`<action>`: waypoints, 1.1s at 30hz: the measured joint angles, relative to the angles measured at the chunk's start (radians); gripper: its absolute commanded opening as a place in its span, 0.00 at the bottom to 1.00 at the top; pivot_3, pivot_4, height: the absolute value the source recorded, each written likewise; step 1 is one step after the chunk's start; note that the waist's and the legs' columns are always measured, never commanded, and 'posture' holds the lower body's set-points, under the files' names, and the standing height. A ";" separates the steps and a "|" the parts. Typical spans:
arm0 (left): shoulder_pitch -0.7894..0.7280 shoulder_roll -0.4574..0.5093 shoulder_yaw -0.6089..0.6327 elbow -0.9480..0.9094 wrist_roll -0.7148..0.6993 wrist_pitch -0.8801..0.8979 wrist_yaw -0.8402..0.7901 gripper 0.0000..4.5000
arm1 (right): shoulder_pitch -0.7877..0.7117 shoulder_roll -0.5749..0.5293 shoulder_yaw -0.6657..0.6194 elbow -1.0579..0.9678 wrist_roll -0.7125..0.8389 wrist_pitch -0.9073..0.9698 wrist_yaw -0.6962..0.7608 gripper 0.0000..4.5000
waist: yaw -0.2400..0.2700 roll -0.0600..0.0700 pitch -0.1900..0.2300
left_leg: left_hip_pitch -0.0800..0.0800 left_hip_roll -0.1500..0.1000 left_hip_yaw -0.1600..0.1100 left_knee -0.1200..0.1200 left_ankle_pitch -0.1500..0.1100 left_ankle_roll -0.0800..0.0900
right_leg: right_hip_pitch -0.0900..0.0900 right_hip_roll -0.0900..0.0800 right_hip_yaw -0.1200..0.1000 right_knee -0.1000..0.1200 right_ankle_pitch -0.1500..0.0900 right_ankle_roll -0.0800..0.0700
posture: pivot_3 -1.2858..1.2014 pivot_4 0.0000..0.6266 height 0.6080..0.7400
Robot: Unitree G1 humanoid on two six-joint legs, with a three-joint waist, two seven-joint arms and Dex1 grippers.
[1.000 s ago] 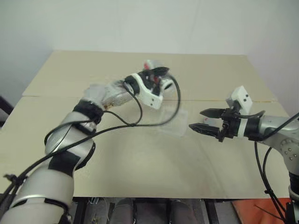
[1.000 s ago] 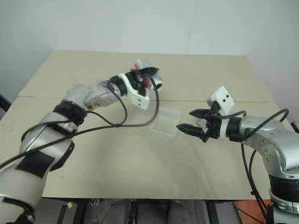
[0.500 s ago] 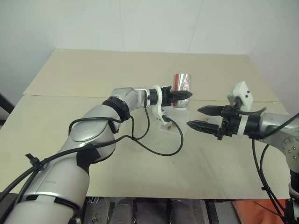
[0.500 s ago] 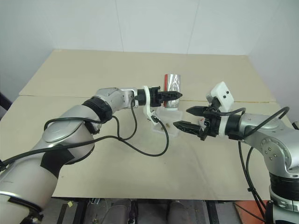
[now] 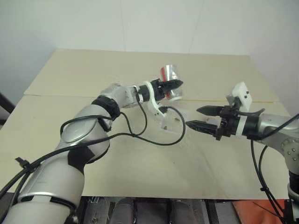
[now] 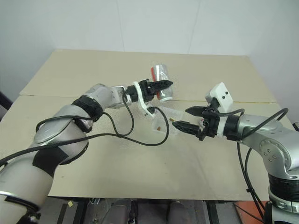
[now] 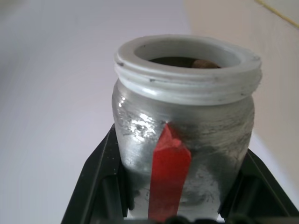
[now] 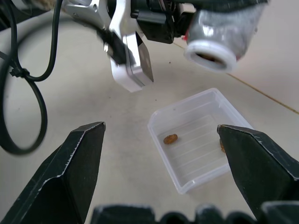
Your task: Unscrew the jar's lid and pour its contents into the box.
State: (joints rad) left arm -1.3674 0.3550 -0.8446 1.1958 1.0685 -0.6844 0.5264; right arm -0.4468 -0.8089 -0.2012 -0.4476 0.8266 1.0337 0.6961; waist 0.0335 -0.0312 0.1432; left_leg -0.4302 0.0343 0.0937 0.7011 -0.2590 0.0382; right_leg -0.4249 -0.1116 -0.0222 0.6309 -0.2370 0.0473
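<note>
Next, my left gripper sets the jar down on the table (image 5: pixel 140 124) beside the box, just on my side of the seam.
My left gripper (image 5: pixel 174 84) is shut on the jar (image 6: pixel 160 73), a silvery cylinder with a red mark, and holds it tilted in the air. Its open white threaded mouth (image 8: pixel 210 56) points down over the box (image 8: pixel 202 108), a clear shallow tray on the table. Brown contents show inside the jar's mouth (image 7: pixel 201 63), and two brown pieces (image 8: pixel 170 138) lie in the box. Black fingers (image 7: pixel 100 179) clamp both sides of the jar. My right gripper (image 5: pixel 196 117) stands open just right of the box, with nothing between its fingers. The lid lies on the table, partly hidden behind my right gripper.
The beige table (image 5: pixel 140 163) has a seam across its middle and a near edge close to me. A black cable (image 5: pixel 154 142) from my left wrist loops over the table beside the box. A white wall stands behind.
My left gripper has rolled and sunk a little, turning the already tipped jar to mouth-down over the box. Brown pieces now show in the box. The right gripper has kept still.
</note>
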 measured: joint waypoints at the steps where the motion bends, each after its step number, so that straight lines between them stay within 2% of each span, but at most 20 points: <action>1: 0.021 0.010 0.044 -0.001 -0.053 -0.019 -0.050 0.43 | -0.001 0.007 0.002 0.002 -0.001 -0.002 -0.002 0.99 | 0.000 0.000 0.000 | 0.000 0.000 0.000 0.000 0.000 0.000 | 0.000 0.000 0.000 0.000 0.000 0.000 | 0.52 0.24 1.00; 6: 0.143 0.025 0.284 -0.030 -0.379 -0.082 -0.365 0.43 | -0.003 0.025 0.023 0.006 -0.021 -0.034 0.001 0.99 | 0.001 0.000 0.000 | 0.000 0.000 0.000 0.002 0.000 0.000 | 0.001 0.000 -0.002 0.000 0.000 0.000 | 0.52 0.24 1.00; 9: 0.269 0.011 0.426 -0.125 -0.629 -0.039 -0.639 0.43 | -0.003 0.025 0.032 0.007 -0.034 -0.063 0.016 0.99 | 0.001 0.000 0.000 | 0.000 0.000 0.000 0.003 0.000 0.000 | 0.002 -0.001 -0.002 0.000 0.000 0.000 | 0.52 0.24 1.00; 13: 0.437 -0.023 0.582 -0.359 -0.946 0.219 -0.956 0.43 | -0.002 0.025 0.037 0.008 -0.049 -0.092 0.029 0.99 | -0.005 0.000 0.000 | 0.000 0.000 -0.001 0.004 0.000 0.000 | 0.002 0.000 -0.002 0.001 0.000 0.000 | 0.52 0.24 1.00; 16: 0.532 -0.027 0.668 -0.561 -1.109 0.423 -1.072 0.43 | 0.000 0.025 0.040 0.008 -0.060 -0.105 0.039 0.99 | -0.016 0.001 0.000 | 0.000 0.000 -0.006 0.004 0.000 0.000 | 0.003 0.000 -0.002 0.001 0.000 0.000 | 0.52 0.24 1.00; 21: 0.677 -0.031 0.745 -0.828 -1.272 0.700 -1.143 0.43 | 0.002 0.025 0.047 0.010 -0.070 -0.116 0.050 0.99 | -0.023 0.001 -0.001 | 0.002 0.000 -0.009 0.004 0.000 0.000 | 0.004 0.000 -0.001 0.001 0.000 0.000 | 0.52 0.24 1.00; 24: 0.764 -0.032 0.767 -0.929 -1.326 0.782 -1.165 0.43 | 0.005 0.025 0.058 0.012 -0.078 -0.123 0.061 0.99 | -0.022 0.001 -0.001 | 0.002 0.000 -0.009 0.004 0.000 0.000 | 0.004 0.000 -0.001 0.001 0.000 0.000 | 0.52 0.24 1.00; 29: 0.844 -0.054 0.790 -0.993 -1.348 0.812 -1.162 0.43 | 0.017 0.025 0.071 0.021 -0.092 -0.143 0.073 0.99 | -0.017 0.001 -0.001 | 0.003 0.000 -0.009 0.004 0.000 0.001 | 0.005 0.000 -0.001 0.001 0.000 0.000 | 0.52 0.24 1.00; 33: 0.890 -0.073 0.785 -0.959 -1.303 0.725 -1.157 0.43 | 0.020 0.023 0.076 0.029 -0.110 -0.157 0.090 0.99 | -0.019 0.001 -0.001 | 0.005 0.000 -0.008 0.002 -0.001 0.001 | 0.006 0.000 0.001 0.001 0.000 0.000 | 0.52 0.24 1.00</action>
State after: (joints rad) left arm -0.4778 0.2815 -0.0598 0.2370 -0.2342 0.0407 -0.6302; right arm -0.4264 -0.7855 -0.1254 -0.4187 0.7170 0.8770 0.7863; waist 0.0144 -0.0301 0.1426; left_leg -0.4250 0.0341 0.0852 0.7033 -0.2595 0.0392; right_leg -0.4190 -0.1114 -0.0215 0.6317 -0.2369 0.0473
